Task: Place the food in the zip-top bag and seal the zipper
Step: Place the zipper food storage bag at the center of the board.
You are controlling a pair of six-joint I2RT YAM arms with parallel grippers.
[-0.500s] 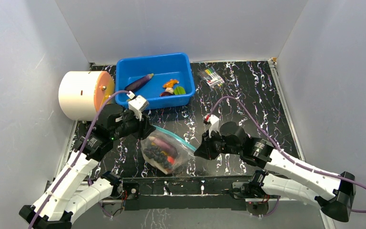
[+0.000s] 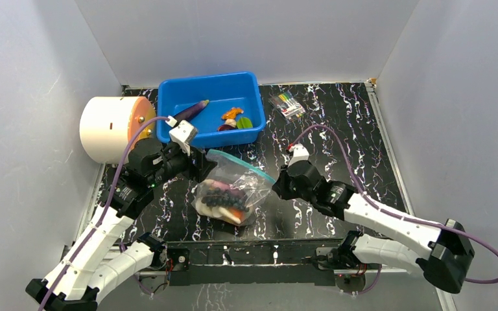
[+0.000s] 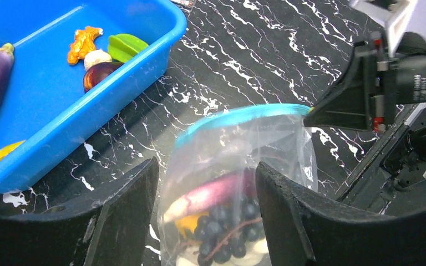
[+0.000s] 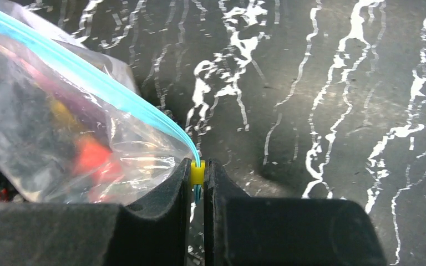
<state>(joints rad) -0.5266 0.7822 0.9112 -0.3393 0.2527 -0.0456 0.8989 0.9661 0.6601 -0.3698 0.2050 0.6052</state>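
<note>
The robot's right gripper will release the yellow slider at the end of the blue zipper on the clear zip-top bag.
The clear zip-top bag [image 2: 233,191] slumps on the black table with a long pink piece [image 3: 211,194], dark grapes [image 3: 227,227] and other food inside. Its teal zipper [image 2: 243,162] arcs over the top. My left gripper [image 2: 198,170] is open at the bag's left end; in the left wrist view the bag shows between its spread fingers [image 3: 206,166]. My right gripper [image 4: 199,166] is shut on the yellow slider [image 4: 197,173] at the zipper's right end [image 2: 273,184]. More food lies in the bin: an eggplant [image 2: 190,111], an orange piece [image 2: 232,113] and a green slice [image 2: 244,122].
The blue bin [image 2: 168,91] stands at the back, just behind my left gripper. A white cylinder with an orange face [image 2: 107,128] lies at the left wall. A small clear packet of markers [image 2: 286,103] sits to the right of the bin.
</note>
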